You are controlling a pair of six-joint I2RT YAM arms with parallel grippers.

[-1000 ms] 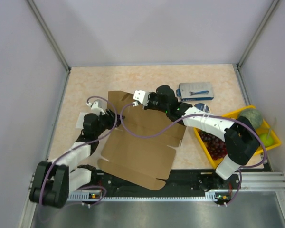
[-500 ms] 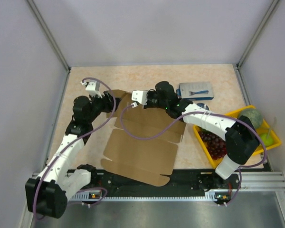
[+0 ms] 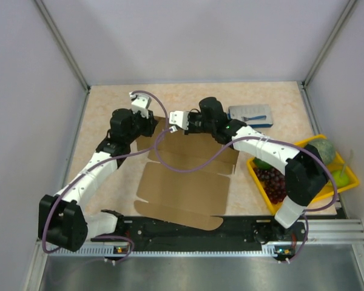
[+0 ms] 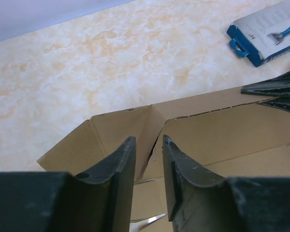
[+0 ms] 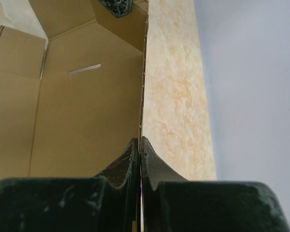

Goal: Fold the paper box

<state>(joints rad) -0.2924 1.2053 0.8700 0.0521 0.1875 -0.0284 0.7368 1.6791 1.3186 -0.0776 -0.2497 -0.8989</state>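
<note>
My right gripper's cable loops toward my left gripper's corner, so it should open, turn its wrist around and pinch the panel's top edge (image 4: 227, 97).
The paper box (image 3: 182, 188) is a large brown cardboard sheet, partly flat on the table, with its far panel lifted upright. My right gripper (image 3: 170, 126) is shut on the top edge of that upright panel; in the right wrist view the right gripper (image 5: 140, 144) pinches the thin cardboard edge of the box (image 5: 87, 111). My left gripper (image 3: 153, 126) is at the box's far left corner. In the left wrist view the left gripper (image 4: 149, 144) is open with a narrow gap, just above the slit between a corner flap and the panel of the box (image 4: 222, 125).
A blue-and-white flat package (image 3: 250, 115) lies behind the box on the right and shows in the left wrist view (image 4: 263, 34). A yellow tray (image 3: 346, 182) with grapes and green fruit stands at the right edge. Grey walls enclose the table.
My left arm has swung from the box's left side up to its far left corner. The box has shifted slightly to the right. My right gripper has kept its hold on the far panel.
</note>
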